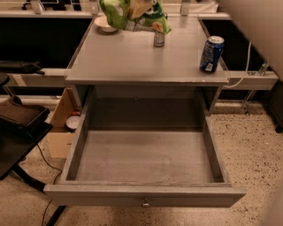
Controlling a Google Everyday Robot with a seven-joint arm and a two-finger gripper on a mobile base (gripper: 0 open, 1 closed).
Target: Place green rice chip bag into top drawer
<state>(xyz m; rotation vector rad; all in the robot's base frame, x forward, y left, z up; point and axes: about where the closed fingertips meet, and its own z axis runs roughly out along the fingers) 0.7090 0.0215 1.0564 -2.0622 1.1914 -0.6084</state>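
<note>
Next, I release the green rice chip bag in the drawer's back corner [175, 121] nearest the blue soda can.
The green rice chip bag [132, 15] hangs crumpled in the air at the top edge of the camera view, above the back of the grey table top [146, 62]. My gripper [138, 4] is shut on the bag's top; only a pale part of it shows at the frame edge. My white arm [261, 26] crosses the top right corner. The top drawer [141, 194] stands pulled fully open below the table top. Its inside is bare and its small round knob [145, 203] faces the front.
A blue soda can [211, 54] stands at the table's right edge. A small silver can [159, 39] and a white bowl [105, 24] sit at the back, under the bag. A cardboard box [59, 128] and a black stand [20, 123] are left of the drawer.
</note>
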